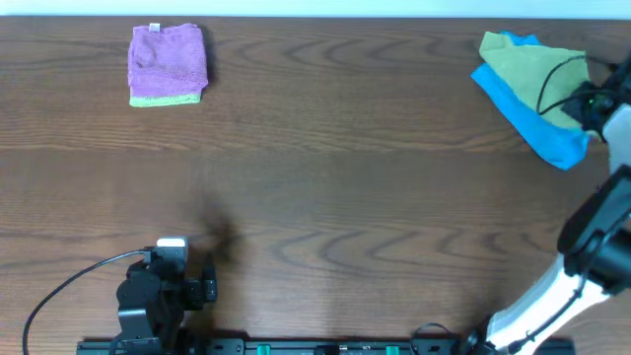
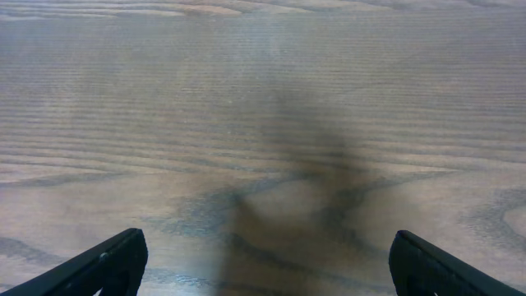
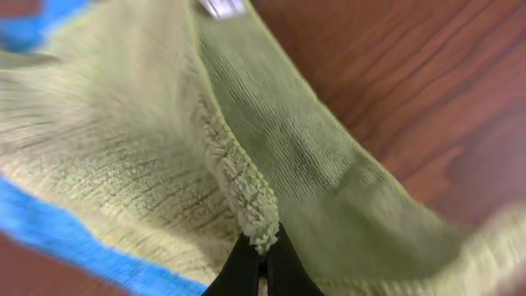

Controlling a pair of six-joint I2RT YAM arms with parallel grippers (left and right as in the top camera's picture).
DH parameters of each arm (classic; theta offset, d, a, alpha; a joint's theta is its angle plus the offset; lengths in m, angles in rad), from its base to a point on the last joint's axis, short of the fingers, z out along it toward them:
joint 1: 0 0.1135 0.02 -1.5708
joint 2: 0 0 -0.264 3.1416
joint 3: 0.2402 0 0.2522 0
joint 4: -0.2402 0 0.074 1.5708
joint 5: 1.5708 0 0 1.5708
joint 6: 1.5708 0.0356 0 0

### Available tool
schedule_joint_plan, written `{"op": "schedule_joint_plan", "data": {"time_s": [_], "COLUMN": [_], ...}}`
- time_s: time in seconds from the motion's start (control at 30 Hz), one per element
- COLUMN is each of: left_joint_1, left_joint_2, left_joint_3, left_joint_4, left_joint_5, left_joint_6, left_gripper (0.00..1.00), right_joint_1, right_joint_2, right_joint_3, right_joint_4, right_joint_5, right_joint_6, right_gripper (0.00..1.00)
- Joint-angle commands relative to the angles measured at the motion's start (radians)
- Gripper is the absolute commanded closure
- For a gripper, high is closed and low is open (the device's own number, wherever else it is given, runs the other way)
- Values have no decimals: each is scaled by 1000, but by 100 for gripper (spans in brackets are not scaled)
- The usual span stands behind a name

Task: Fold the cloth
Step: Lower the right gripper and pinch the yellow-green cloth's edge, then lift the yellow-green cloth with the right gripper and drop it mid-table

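Note:
Next, I release the yellow-green cloth from my right gripper on the bare wood in the middle of the table (image 1: 327,177).
The light yellow-green cloth (image 1: 532,71) lies crumpled on top of a bright blue cloth (image 1: 537,123) at the far right of the table. My right gripper (image 1: 595,106) sits at its right edge. In the right wrist view the jaws (image 3: 263,255) are shut on a raised fold of the cloth (image 3: 148,148), with the small white tag (image 3: 220,8) at the top. My left gripper (image 1: 202,281) is near the front left, open and empty over bare wood (image 2: 263,263).
A purple folded cloth with a lime edge (image 1: 168,64) lies at the back left. The blue cloth also shows under the yellow-green one in the right wrist view (image 3: 74,247). Arm bases and cables sit along the front edge.

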Motion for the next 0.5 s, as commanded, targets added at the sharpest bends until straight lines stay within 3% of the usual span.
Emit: {"op": "schedule_joint_plan", "data": {"time_s": [0.0, 0.47], "left_joint_1": [-5, -5], "left_joint_2": [-6, -6], "left_joint_3": [-37, -37], "left_joint_4": [-41, -41], "left_joint_5": [-19, -19], "left_joint_6": [25, 25], "left_gripper": [5, 5], "right_joint_1": [9, 175], "right_joint_2": [-71, -268], "right_joint_3": [17, 17], "right_joint_4": [-34, -244], "right_joint_5": [-32, -87], "right_joint_6": [-35, -92], "right_gripper": [99, 99]}}
